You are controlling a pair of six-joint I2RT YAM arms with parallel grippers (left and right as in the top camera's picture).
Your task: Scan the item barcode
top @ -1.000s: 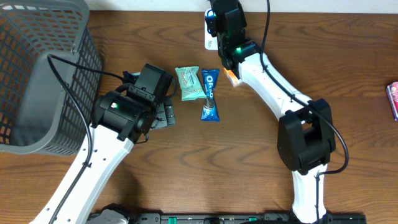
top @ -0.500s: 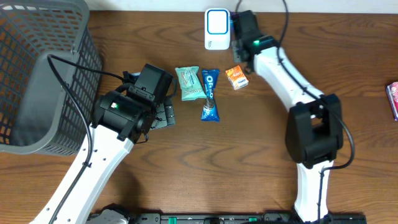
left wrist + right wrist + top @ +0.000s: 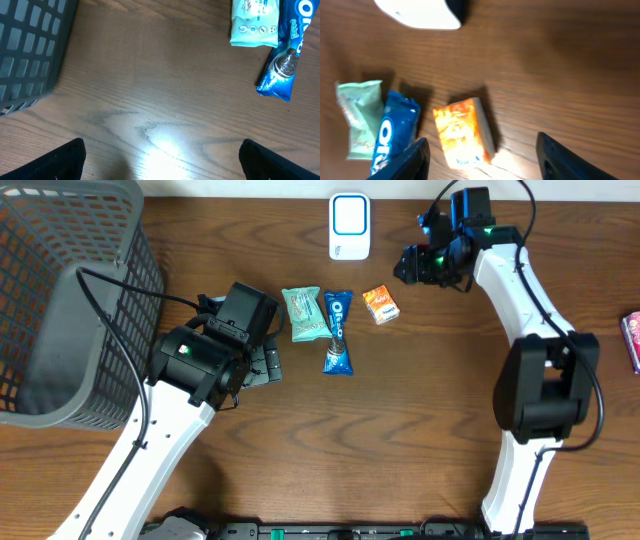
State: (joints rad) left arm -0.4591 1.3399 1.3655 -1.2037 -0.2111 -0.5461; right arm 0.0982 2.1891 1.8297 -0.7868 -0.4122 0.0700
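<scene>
Next, my right gripper needs to go to the orange packet's long side [image 3: 391,300] [image 3: 484,132], the one facing away from the blue Oreo pack, and close there.
The item, a small orange box [image 3: 380,305], lies on the table just below and right of the white-and-blue scanner [image 3: 349,225]. Up and to the right of it hovers my right gripper [image 3: 413,265], open and holding nothing. The right wrist view has the orange box [image 3: 462,132] lying free on the wood, with my right gripper [image 3: 482,162] spread wide around that spot and the scanner [image 3: 420,12] at the top. My left gripper [image 3: 262,363] stands open over bare wood [image 3: 165,165], left of the snacks.
A blue Oreo pack [image 3: 338,332] and a mint-green packet [image 3: 304,313] lie side by side left of the box. A grey mesh basket [image 3: 60,300] fills the far left. A pink item [image 3: 632,340] lies at the right edge.
The orange box still lies on the table. The right arm has swung from over the scanner to the right. The left arm is still.
</scene>
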